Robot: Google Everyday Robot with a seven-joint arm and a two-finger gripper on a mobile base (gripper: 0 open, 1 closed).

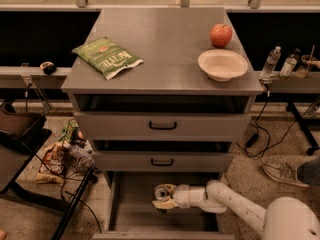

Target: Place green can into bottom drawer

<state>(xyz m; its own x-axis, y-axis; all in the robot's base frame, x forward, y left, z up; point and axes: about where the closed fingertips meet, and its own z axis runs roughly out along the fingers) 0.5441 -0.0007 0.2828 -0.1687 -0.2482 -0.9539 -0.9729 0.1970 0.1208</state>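
Observation:
My gripper is going to let go of the green can on the grey inside of the bottom drawer (158,195), about halfway between the drawer's sides.
The bottom drawer (132,206) is pulled open at the foot of the grey cabinet, and its flat grey floor shows. My gripper (164,198) reaches in from the right, low inside the drawer near its middle. It is shut on the green can (161,192), which lies tilted with its silver top facing the camera. The fingers hide most of the can's side. I cannot tell whether the can touches the drawer floor.
On the cabinet top lie a green chip bag (107,57), a red apple (221,34) and a white bowl (222,64). The two upper drawers (162,126) with black handles are closed. Cables and litter (60,156) lie at the left; a shoe (283,173) is at the right.

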